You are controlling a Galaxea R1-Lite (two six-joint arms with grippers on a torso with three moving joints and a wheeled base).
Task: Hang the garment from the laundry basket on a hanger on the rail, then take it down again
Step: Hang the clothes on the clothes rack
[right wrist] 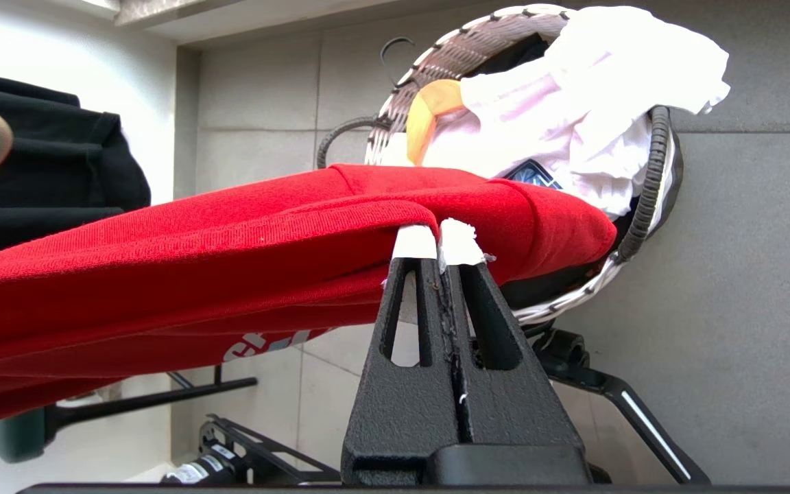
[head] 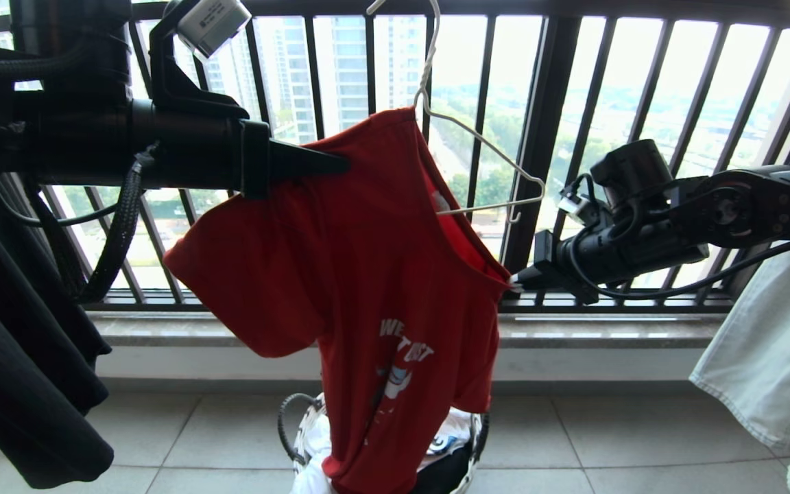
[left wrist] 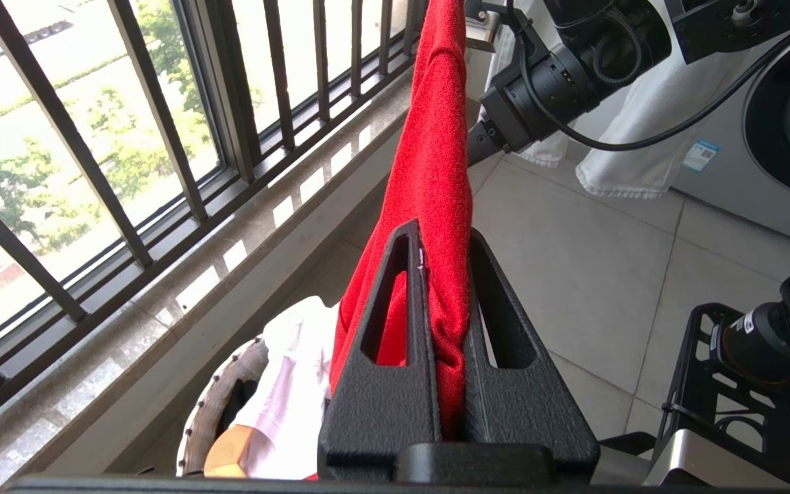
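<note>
My right fingertips pinch only the neckline's edge; I will open and take the neckline deeper (head: 494, 273), one finger inside, before covering the hanger arm.
The red garment (head: 367, 274) hangs crooked on the white wire hanger (head: 484, 144). One hanger arm is inside the shirt, the other juts bare to the right, and the hook runs off the top; the rail is out of view. My left gripper (head: 343, 165) is shut on the shirt's upper left shoulder, with red cloth (left wrist: 436, 137) bunched between the jaws of the left gripper (left wrist: 444, 230). My right gripper (head: 515, 280) is shut on the neckline edge at the right, its taped tips pinching the collar of the garment (right wrist: 162, 254). The shirt's lower end trails into the laundry basket (head: 302, 429).
The laundry basket (right wrist: 655, 178) holds white and dark clothes. A black garment (head: 18, 357) hangs at the left and a pale one (head: 772, 343) at the right. The black window railing (head: 559, 103) stands close behind. A washing machine (left wrist: 779, 103) and my base frame (left wrist: 731, 384) lie to the right.
</note>
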